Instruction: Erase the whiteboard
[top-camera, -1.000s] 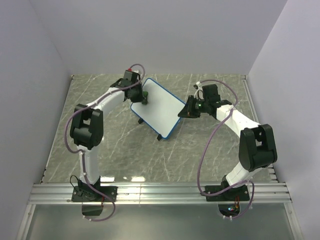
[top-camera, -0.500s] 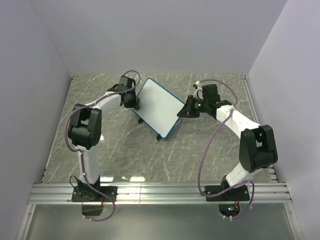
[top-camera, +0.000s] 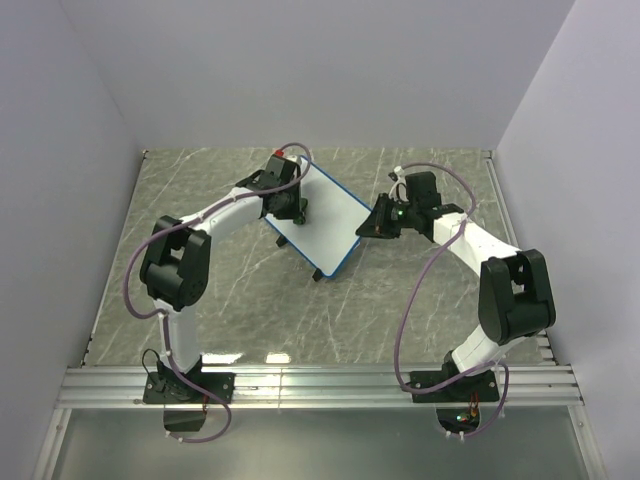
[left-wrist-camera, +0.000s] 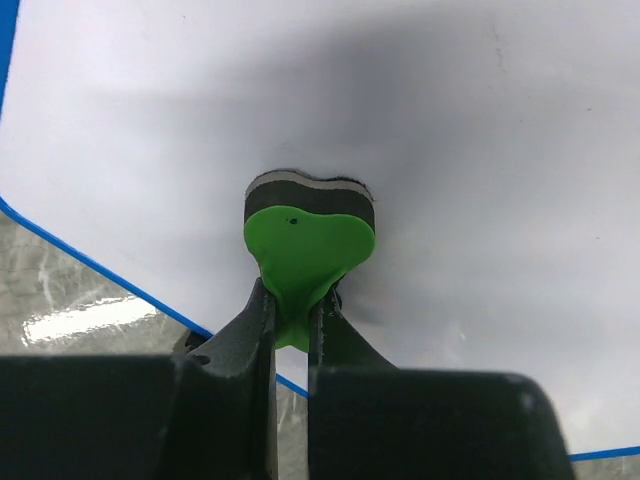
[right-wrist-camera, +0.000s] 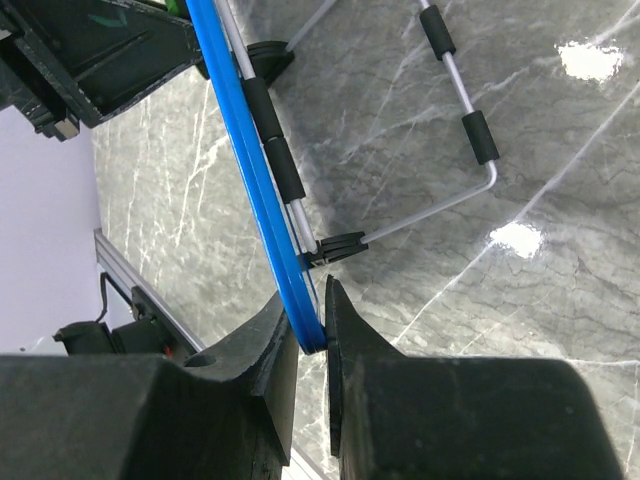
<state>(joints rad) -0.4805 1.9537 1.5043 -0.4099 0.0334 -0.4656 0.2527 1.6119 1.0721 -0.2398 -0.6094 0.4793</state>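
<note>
Next, my left gripper sets the green eraser down on the grey marble (top-camera: 230, 266), beside the farther black sleeve of the whiteboard.
The whiteboard (top-camera: 330, 222), white with a thin blue frame, stands tilted mid-table on its wire stand; its face shows no writing. My left gripper (top-camera: 296, 208) is shut on a green eraser (left-wrist-camera: 308, 245), whose dark felt side presses on the board's white face (left-wrist-camera: 480, 150). My right gripper (top-camera: 366, 226) is shut on the board's blue frame (right-wrist-camera: 262, 215) at its right edge, seen edge-on in the right wrist view. The board's wire stand (right-wrist-camera: 470, 130) with black sleeves shows behind it.
The grey marble table top (top-camera: 250, 300) lies all round the board. White walls close in the back and both sides. A metal rail (top-camera: 320, 385) runs along the near edge by the arm bases.
My left gripper with the eraser has swept from the board's left edge to the right, onto its face. The right gripper has kept its hold on the frame.
</note>
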